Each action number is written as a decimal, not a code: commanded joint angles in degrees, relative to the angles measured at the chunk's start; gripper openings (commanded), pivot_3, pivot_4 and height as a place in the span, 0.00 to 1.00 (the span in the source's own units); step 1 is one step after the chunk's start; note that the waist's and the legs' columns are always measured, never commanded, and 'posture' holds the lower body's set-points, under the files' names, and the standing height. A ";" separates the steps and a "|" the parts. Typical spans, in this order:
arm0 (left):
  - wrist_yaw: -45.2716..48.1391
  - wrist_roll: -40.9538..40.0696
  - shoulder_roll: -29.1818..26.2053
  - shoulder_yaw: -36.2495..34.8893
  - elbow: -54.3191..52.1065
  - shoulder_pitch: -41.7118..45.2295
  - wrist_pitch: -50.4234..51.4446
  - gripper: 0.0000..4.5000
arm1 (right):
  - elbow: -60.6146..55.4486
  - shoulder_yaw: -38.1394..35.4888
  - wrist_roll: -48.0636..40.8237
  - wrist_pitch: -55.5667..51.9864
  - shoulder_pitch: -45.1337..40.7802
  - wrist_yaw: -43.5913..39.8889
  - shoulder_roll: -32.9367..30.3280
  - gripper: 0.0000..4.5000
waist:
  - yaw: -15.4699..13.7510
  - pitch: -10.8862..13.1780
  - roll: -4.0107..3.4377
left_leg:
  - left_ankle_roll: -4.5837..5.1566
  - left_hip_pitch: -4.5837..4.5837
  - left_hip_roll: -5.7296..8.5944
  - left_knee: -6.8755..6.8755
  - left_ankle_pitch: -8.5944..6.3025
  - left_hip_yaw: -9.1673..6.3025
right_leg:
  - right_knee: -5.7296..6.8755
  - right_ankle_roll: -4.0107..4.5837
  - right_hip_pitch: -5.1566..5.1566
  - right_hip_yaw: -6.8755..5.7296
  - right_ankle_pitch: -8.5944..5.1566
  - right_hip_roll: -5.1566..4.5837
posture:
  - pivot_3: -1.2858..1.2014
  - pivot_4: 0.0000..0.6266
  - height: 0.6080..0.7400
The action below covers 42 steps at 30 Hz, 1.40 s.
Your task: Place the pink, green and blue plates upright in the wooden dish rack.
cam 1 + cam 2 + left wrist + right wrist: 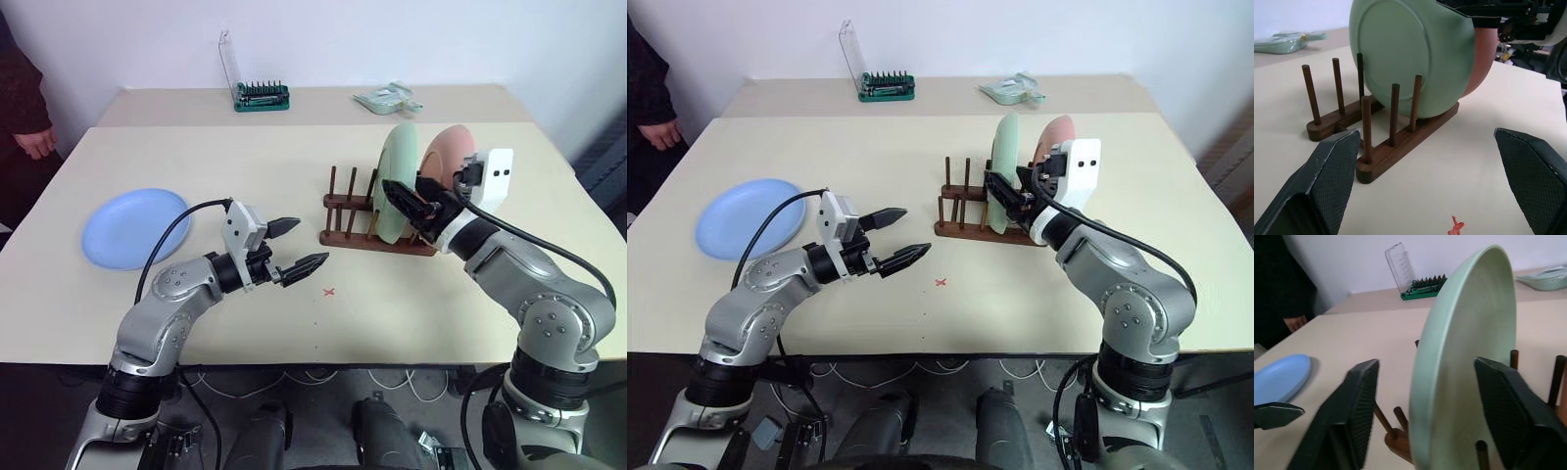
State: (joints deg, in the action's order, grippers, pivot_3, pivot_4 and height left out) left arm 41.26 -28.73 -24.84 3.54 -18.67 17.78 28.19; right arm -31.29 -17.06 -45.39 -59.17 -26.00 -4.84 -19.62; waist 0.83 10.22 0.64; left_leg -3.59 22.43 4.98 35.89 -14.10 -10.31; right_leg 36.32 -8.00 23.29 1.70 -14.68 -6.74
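I should next move my left gripper to the blue plate and close it on the plate's near rim point(96, 254), on the side farthest from the wooden dish rack.
The green plate point(399, 181) stands upright between the pegs of the wooden dish rack point(348, 220). The pink plate point(446, 157) stands upright just behind it, toward the right. My right gripper point(1435, 396) is open; one finger lies on each side of the green plate's rim, with a gap on both sides. Far to the left, the blue plate point(132, 227) lies flat on the table. My left gripper point(312, 242) hovers open and empty over the table, left of the rack and pointing toward it.
A green screwdriver-bit case point(261, 95) with its clear lid up and a pale green packet point(388, 99) sit on the far table. A small red cross point(329, 292) marks the tabletop near the front. A person point(24, 108) stands at the left edge.
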 commanded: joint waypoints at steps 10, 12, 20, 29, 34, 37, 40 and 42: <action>0.34 0.58 0.59 -3.15 3.01 -0.10 -3.89 1.00 | -8.02 -2.55 -2.96 2.64 -2.12 -10.68 -17.13 0.69 | -0.15 0.03 -0.05 | 0.05 0.02 -0.01 0.01 -0.03 0.04 | -0.13 -0.01 -0.06 -0.01 -0.01 -0.01 | 0.52 0.24 1.00; -0.58 -0.59 1.14 -5.37 4.84 0.44 -3.88 1.00 | -8.20 -2.14 -2.46 4.31 -2.73 -12.45 -19.10 0.69 | 0.00 0.04 -0.06 | 0.06 0.02 -0.01 0.01 -0.03 0.06 | -0.14 -0.01 -0.06 -0.02 -0.01 -0.01 | 0.52 0.24 1.00; -44.71 16.68 3.05 -22.58 30.59 13.91 -7.22 1.00 | -2.39 13.19 11.54 16.36 -12.53 -18.87 -22.05 0.69 | 0.44 0.05 0.12 | 0.07 0.00 -0.06 0.07 -0.03 0.08 | -0.18 -0.09 -0.08 -0.05 -0.03 0.02 | 0.52 0.24 1.00; -59.77 20.68 -4.19 -33.85 33.78 14.51 3.13 1.00 | 1.38 22.93 19.60 23.71 -14.51 -24.24 -17.48 0.69 | -0.70 0.06 0.26 | -0.06 0.27 0.04 0.10 0.02 0.00 | -0.19 -0.11 0.14 -0.08 -0.02 -0.06 | 0.52 0.24 1.00; -51.57 16.76 -7.64 -33.48 38.90 14.96 13.42 1.00 | 1.61 23.05 20.91 24.40 -13.70 -25.75 -16.19 0.69 | -0.30 0.06 0.26 | 0.04 0.24 0.05 0.08 -0.03 -0.08 | -0.12 -0.12 0.12 -0.16 -0.01 -0.05 | 0.52 0.24 1.00; -46.50 15.40 -8.40 -31.95 38.93 14.97 15.57 1.00 | 1.24 23.19 21.98 24.45 -12.69 -26.05 -15.84 0.69 | -0.12 0.04 0.30 | 0.03 0.21 0.05 0.08 -0.03 -0.11 | -0.11 -0.11 0.08 -0.18 0.00 -0.05 | 0.52 0.24 1.00; -44.42 15.08 -8.56 -31.18 39.96 15.11 17.63 1.00 | 0.79 23.11 22.73 24.14 -11.99 -26.05 -15.40 0.69 | 0.03 0.04 0.30 | 0.01 0.21 0.04 0.07 -0.02 -0.12 | -0.09 -0.11 0.11 -0.18 0.00 -0.05 | 0.52 0.24 1.00; -44.32 15.18 -8.30 -31.23 40.55 15.13 18.13 1.00 | 0.60 23.02 23.13 23.97 -11.69 -26.08 -15.17 0.69 | 0.21 0.04 0.29 | 0.00 0.20 0.04 0.06 -0.01 -0.11 | -0.05 -0.11 0.13 -0.18 0.00 -0.05 | 0.52 0.24 1.00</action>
State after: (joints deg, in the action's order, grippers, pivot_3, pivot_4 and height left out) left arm -3.36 -13.33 -32.28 -27.71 21.91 32.47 45.87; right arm -28.89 6.71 -22.65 -35.87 -37.43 -30.80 -35.04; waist 1.04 10.26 0.94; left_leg -3.60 22.61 5.01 35.93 -14.11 -10.42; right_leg 36.27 -8.11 23.43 1.52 -14.68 -6.79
